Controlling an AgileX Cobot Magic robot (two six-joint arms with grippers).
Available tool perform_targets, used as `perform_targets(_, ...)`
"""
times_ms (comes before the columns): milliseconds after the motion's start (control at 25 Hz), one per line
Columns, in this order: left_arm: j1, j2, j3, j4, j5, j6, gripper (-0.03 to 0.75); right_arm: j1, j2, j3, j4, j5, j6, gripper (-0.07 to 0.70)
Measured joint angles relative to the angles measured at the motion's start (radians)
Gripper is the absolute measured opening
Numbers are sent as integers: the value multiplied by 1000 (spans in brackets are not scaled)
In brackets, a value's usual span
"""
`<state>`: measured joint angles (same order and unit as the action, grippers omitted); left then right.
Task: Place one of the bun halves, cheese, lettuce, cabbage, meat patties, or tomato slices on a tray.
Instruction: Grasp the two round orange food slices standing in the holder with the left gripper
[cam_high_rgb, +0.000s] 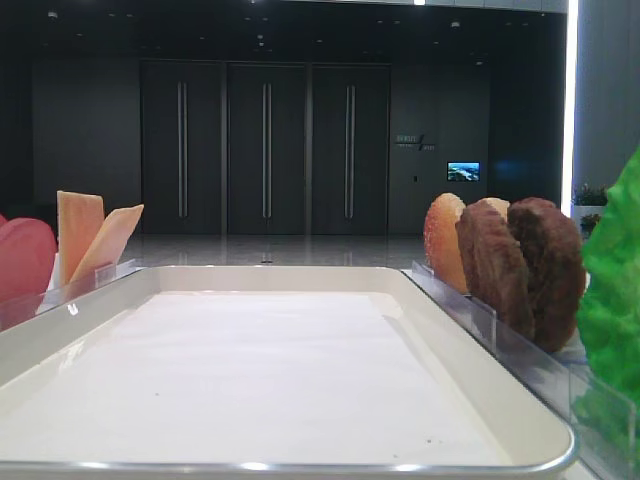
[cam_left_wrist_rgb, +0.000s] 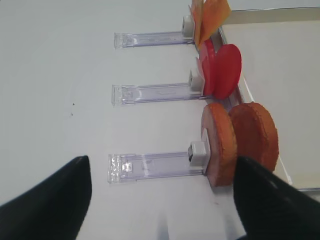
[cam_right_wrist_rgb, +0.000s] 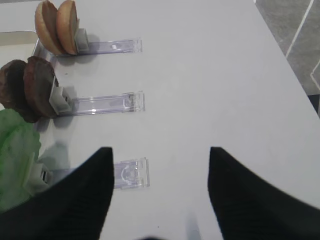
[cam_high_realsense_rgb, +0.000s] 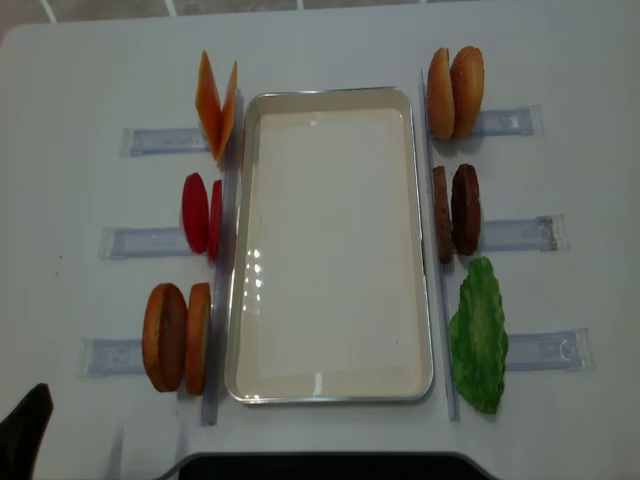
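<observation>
The robot's left gripper should next move to the tray-side bun half beside the tomato slices and close on the bun half's upper edge (cam_high_realsense_rgb: 200, 297) (cam_left_wrist_rgb: 268, 127).
The white tray (cam_high_realsense_rgb: 330, 92) lies bare in the middle of the table. Left of it stand cheese (cam_high_realsense_rgb: 215, 105), tomato slices (cam_high_realsense_rgb: 200, 213) and two bun halves (cam_high_realsense_rgb: 175, 337). Right of it stand two more bun halves (cam_high_realsense_rgb: 455, 92), the meat patties (cam_high_realsense_rgb: 455, 212) and lettuce (cam_high_realsense_rgb: 480, 335). Cabbage is out of view. My left gripper (cam_left_wrist_rgb: 161, 165) is open and holds nothing, hovering over the table left of the near bun halves (cam_left_wrist_rgb: 240, 142). The right gripper (cam_right_wrist_rgb: 161, 150) is open and holds nothing too, to the right of the lettuce (cam_right_wrist_rgb: 17, 150) and its holder.
Each food stands in a clear plastic rail holder (cam_high_realsense_rgb: 515, 122) pointing away from the tray. The table's right edge (cam_right_wrist_rgb: 295, 65) runs well past the right-hand holders. A dark robot base (cam_high_realsense_rgb: 320, 465) sits at the near table edge.
</observation>
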<state>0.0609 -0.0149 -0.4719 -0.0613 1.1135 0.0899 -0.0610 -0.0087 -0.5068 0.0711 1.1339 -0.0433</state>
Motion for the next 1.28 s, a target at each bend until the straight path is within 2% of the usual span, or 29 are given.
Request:
perform_targets(880,0,0,0,-1,0,0,691,0,0,0,0,0,0,401)
perform_targets(1080,0,0,0,3,0,-11,650,0,0,0,0,0,0,401)
perform_targets(1280,0,2,0,84,0,-111,558,0,0,0,0,0,0,401)
